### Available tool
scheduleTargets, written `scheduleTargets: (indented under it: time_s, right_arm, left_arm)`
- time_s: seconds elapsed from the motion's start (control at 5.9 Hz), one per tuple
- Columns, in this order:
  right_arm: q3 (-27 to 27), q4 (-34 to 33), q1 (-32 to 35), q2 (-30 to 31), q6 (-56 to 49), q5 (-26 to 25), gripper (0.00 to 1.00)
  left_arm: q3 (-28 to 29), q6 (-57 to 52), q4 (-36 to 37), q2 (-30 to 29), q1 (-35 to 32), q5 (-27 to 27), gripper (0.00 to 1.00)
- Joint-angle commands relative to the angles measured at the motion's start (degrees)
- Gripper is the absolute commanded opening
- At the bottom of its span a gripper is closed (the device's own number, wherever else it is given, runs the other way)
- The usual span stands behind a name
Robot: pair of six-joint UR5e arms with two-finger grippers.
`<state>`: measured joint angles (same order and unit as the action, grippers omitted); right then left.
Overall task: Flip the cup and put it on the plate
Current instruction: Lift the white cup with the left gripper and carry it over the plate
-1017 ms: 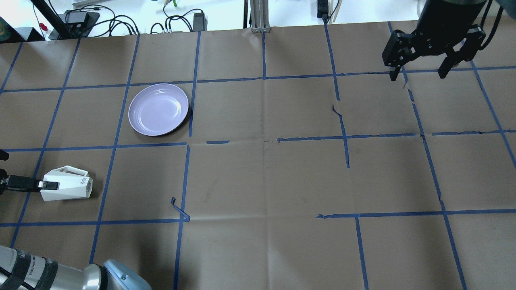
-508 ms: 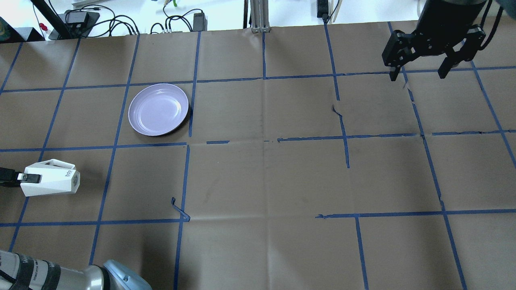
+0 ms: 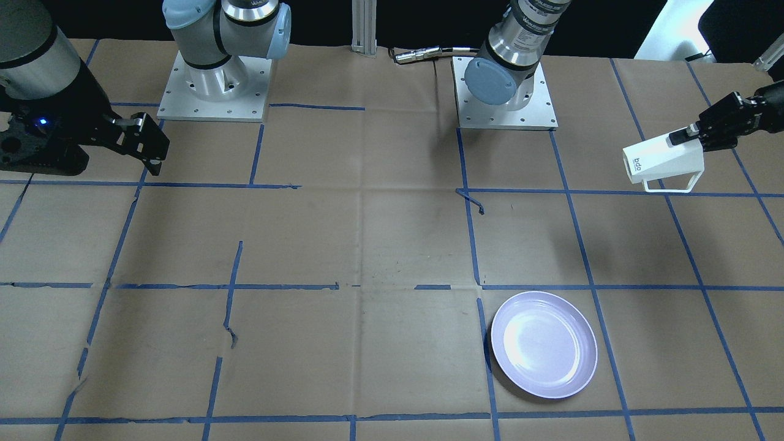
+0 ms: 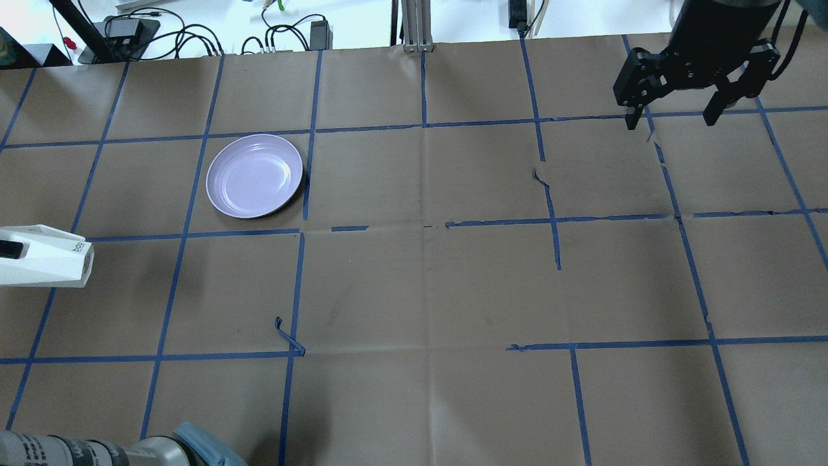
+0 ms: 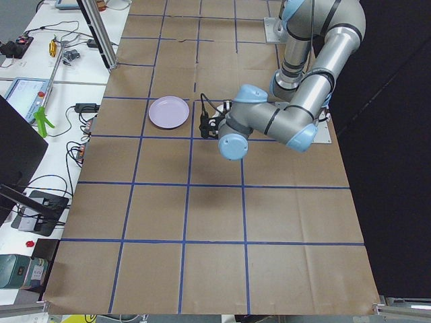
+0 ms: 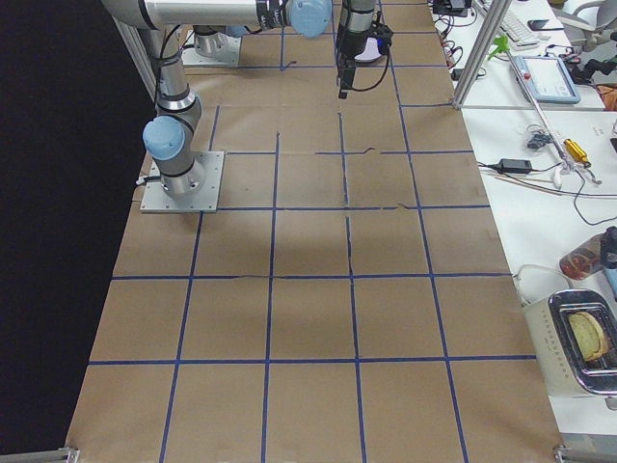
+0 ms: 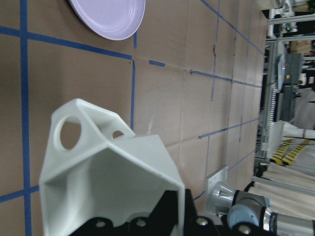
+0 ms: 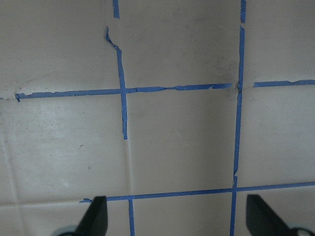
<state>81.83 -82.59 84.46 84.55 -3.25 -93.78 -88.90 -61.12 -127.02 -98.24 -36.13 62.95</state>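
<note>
My left gripper needs to put the white cup down on the middle of the pale lavender plate [image 3: 549, 345].
The white faceted cup [image 3: 664, 162] hangs on its side in the air above the table's left end. Its narrow base with the dark logo points toward the table's middle, and its angular handle points away from the robot. My left gripper [image 3: 685, 136] is shut on the cup's rim wall. The cup also shows at the left edge of the overhead view [image 4: 42, 257] and fills the left wrist view [image 7: 108, 182]. The pale lavender plate [image 4: 254, 175] lies empty on the table, ahead of the cup and further toward the table's middle. My right gripper [image 4: 671, 118] is open and empty, far right.
Brown paper with a blue tape grid covers the table [image 4: 427, 285]. Loose, torn tape ends stick up near the middle [image 4: 288, 336]. Cables and power adapters lie beyond the far edge [image 4: 194, 35]. The arm bases [image 3: 505, 92] stand at the robot's side.
My left gripper has lifted the cup off the table and carried it toward the left edge of the overhead view. The right arm and the plate have not moved.
</note>
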Motion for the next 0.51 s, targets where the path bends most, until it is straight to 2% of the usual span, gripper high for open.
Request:
scheduleTargets:
  time_s: [0.0, 0.34]
  right_arm:
    - [0.0, 0.1, 0.0, 0.0, 0.0, 0.0, 1.00]
    - [0.0, 0.1, 0.0, 0.0, 0.0, 0.0, 1.00]
  left_arm:
    - [0.2, 21.6, 15.4, 8.1, -15.5, 4.9, 0.00]
    - [0.8, 41.2, 30.8, 8.0, -34.4, 17.3, 0.00]
